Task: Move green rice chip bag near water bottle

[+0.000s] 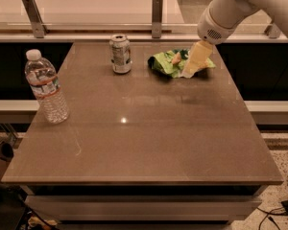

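Note:
My gripper is going to close on the middle part (174, 61) of the green rice chip bag, a little toward the silver drink can.
The green rice chip bag (169, 63) lies crinkled on the far right part of the brown table (144, 128). The water bottle (45, 87) stands upright near the table's left edge, far from the bag. My gripper (189, 71) comes down from the upper right on a white arm and its pale yellowish end sits over the bag's right half, covering part of it.
A silver drink can (120, 54) stands upright at the back, just left of the bag. A pale counter with three metal brackets (157, 16) runs behind the table. Floor and cables show at the lower right.

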`<state>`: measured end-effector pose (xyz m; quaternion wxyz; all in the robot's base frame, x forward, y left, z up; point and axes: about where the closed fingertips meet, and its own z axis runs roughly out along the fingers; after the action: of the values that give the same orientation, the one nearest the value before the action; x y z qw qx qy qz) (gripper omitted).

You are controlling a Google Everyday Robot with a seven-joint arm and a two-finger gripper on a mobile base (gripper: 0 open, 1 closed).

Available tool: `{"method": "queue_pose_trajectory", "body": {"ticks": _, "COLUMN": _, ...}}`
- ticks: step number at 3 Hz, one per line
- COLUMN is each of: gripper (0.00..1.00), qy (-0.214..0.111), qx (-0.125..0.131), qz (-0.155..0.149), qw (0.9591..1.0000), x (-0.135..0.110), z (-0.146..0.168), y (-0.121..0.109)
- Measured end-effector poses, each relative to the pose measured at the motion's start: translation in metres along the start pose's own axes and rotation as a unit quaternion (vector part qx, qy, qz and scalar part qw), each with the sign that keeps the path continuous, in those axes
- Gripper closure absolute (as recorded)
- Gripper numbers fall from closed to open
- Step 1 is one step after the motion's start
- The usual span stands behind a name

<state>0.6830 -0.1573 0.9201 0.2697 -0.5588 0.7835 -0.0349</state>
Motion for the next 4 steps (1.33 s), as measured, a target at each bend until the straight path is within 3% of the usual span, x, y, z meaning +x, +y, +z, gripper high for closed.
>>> {"method": "queue_pose_trajectory", "body": {"ticks": 2, "gripper": 0.00, "qy": 0.039, "qx": 0.015, "qz": 0.019, "qw": 0.9989, "x": -0.008, "z": 0.045, "y": -0.007}}
{"method": "queue_pose_trajectory", "body": {"ticks": 4, "gripper": 0.00, "qy": 0.058, "qx": -0.018, "qz": 0.011, "qw": 0.9981, "x": -0.017, "z": 0.085, "y": -0.010}}
